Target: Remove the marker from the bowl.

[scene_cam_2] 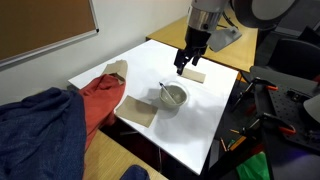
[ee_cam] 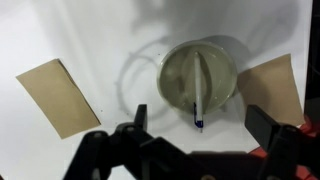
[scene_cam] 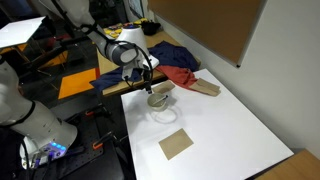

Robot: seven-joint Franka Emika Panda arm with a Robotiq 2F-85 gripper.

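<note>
My gripper should next move down over the bowl and close on the middle of the marker's body (scene_cam: 162,99) (ee_cam: 198,88), behind its dark-blue tip.
The pale off-white bowl (ee_cam: 200,70) stands on the white table and shows in both exterior views (scene_cam: 160,98) (scene_cam_2: 175,97). The light-coloured marker (ee_cam: 198,90) lies across the bowl, with its dark-blue tip sticking out over the near rim. In an exterior view the marker (scene_cam_2: 165,88) leans on the rim. My gripper (ee_cam: 203,120) is open and empty. It hangs above the bowl with a finger on each side of the marker's tip, not touching it. The gripper also shows in both exterior views (scene_cam: 149,82) (scene_cam_2: 183,68).
Two flat tan squares lie on the table beside the bowl (ee_cam: 58,95) (ee_cam: 272,85). A red cloth (scene_cam_2: 100,95) and a blue cloth (scene_cam_2: 35,130) lie at the table's edge. A faint ring mark (scene_cam: 165,115) is on the table next to the bowl.
</note>
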